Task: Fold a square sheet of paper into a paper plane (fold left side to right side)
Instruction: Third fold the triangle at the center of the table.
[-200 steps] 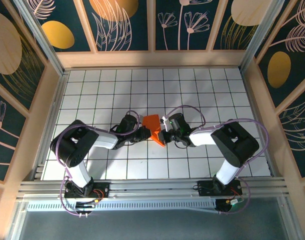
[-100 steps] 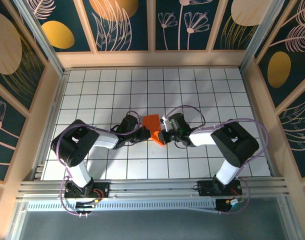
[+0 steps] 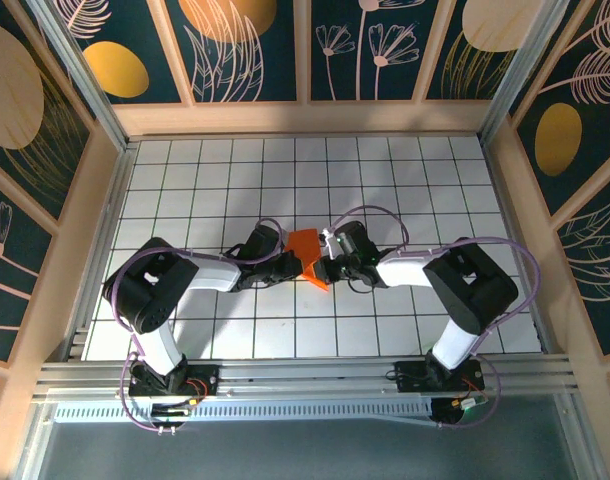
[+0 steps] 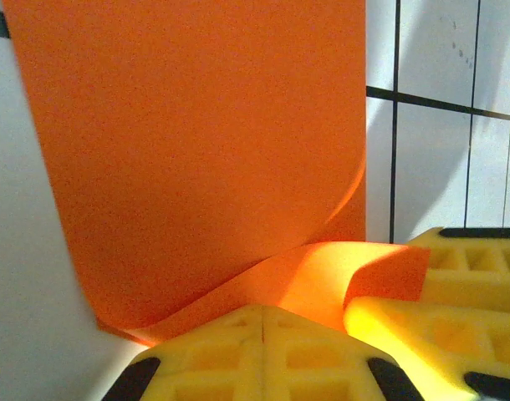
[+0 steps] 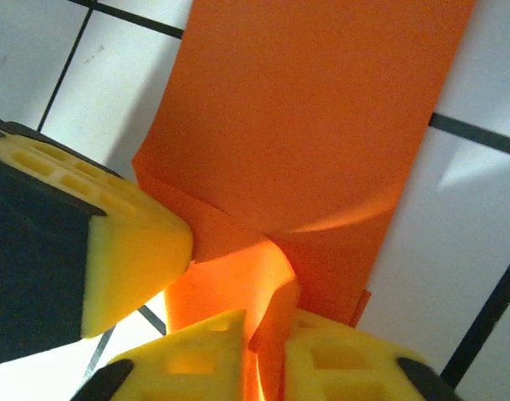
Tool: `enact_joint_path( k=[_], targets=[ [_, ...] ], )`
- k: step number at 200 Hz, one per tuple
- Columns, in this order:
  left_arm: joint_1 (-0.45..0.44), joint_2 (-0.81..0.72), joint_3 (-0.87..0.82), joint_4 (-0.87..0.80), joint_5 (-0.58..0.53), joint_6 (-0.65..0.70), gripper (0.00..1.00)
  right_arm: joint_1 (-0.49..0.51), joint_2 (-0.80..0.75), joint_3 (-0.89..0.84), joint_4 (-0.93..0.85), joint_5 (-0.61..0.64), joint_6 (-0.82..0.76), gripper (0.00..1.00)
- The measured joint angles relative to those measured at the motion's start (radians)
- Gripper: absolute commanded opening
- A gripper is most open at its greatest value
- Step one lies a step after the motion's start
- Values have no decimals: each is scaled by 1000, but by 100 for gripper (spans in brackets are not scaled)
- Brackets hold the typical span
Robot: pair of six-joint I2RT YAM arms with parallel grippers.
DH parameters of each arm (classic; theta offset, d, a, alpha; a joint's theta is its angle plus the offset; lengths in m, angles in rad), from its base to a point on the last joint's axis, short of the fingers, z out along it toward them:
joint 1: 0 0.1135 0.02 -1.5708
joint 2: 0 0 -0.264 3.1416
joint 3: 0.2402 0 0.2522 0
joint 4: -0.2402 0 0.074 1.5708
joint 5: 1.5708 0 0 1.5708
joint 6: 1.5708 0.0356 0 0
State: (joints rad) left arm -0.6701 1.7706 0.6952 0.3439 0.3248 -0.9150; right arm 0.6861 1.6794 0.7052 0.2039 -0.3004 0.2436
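The orange paper's flap bends up in my right gripper's fingers, so my right gripper should let go of it and then, with its fingers shut, press the flap down at its near point [image 3: 322, 286].
The square sheet of paper [image 3: 306, 245] is bright orange and folded into a small wedge at the table's middle; no paper plane shape shows. My left gripper [image 3: 293, 266] comes in from the left, its yellow fingers [image 4: 230, 342] shut tight together, with their tips against the paper's [image 4: 196, 142] near curled edge. My right gripper [image 3: 323, 268] comes in from the right. A raised fold of the paper [image 5: 276, 334] stands pinched between its fingers [image 5: 339, 363], and the jaws are only slightly apart. The two grippers' tips nearly touch.
White gridded table [image 3: 435, 180] with wooden walls on the left, the back and the right. Both arms lie low across the near middle tiles. In the right wrist view, the left gripper's finger [image 5: 130, 251] sits close on the left.
Both grippers have crept slightly up and inward with the paper. The right gripper's jaws have loosened a little around the fold.
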Motion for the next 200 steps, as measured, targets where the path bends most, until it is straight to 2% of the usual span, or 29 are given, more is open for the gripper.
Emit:
enact_joint_path(
  k=[35,59,68,95,113,143,200],
  targets=[
    [0,2,5,-8,0,0,0,-27,-61,31,-80,22,1,34],
    [0,2,5,-8,0,0,0,-66,-119,36,-136,17,2,35],
    [0,2,5,-8,0,0,0,-77,-136,39,-156,3,3,32],
    [0,2,5,-8,0,0,0,-86,-151,49,-199,-88,14,10],
    [0,2,5,-8,0,0,0,-79,-149,50,-220,-163,31,0],
    [0,2,5,-8,0,0,0,-60,-109,50,-220,-248,60,0],
    [0,2,5,-8,0,0,0,-54,-22,43,-209,-301,92,0]
  ],
)
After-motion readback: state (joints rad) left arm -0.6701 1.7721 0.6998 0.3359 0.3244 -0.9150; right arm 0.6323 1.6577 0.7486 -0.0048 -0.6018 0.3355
